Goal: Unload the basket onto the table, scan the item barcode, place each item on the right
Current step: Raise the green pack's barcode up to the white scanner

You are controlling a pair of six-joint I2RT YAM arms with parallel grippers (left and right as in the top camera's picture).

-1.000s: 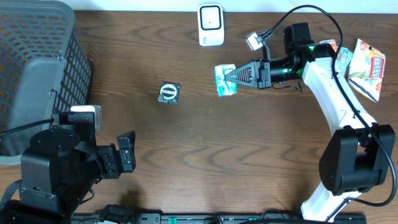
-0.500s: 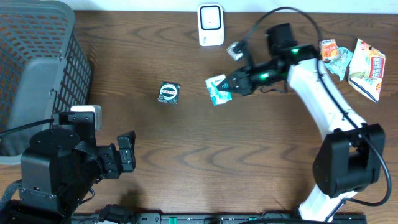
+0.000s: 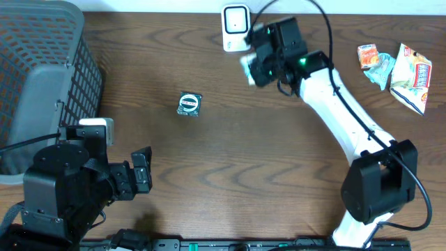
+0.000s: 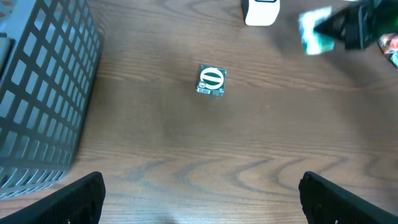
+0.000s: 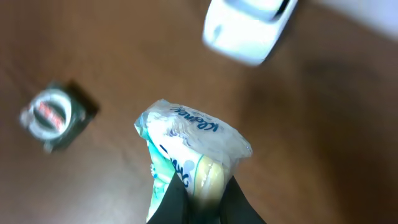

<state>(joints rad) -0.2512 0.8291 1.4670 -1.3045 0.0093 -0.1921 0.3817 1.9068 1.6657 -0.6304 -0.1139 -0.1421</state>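
My right gripper will release the tissue pack, now held above the table, on the seam [image 3: 394,72] between the blue packet and the white wet-wipes pack.
My right gripper [image 5: 202,190] is shut on a white and green tissue pack [image 5: 189,146], which it holds above the table. In the overhead view the right gripper [image 3: 255,68] and the pack [image 3: 247,64] hover just below and right of the white scanner [image 3: 236,28] at the table's far edge. The scanner [image 5: 249,28] appears blurred beyond the pack. A small dark square item with a round white label [image 3: 189,104] lies on the wood to the left. My left gripper [image 4: 202,205] stands open over bare wood near the front, far from the pack.
A grey mesh basket [image 3: 42,63] fills the far left corner. Three packets [image 3: 411,66] [image 3: 373,57] lie at the far right. The left wrist view shows the basket's wall [image 4: 37,93] on its left.
My right arm has swung left and toward the table's far edge, carrying the tissue pack up close to the scanner. The left arm and the small square item have not moved.
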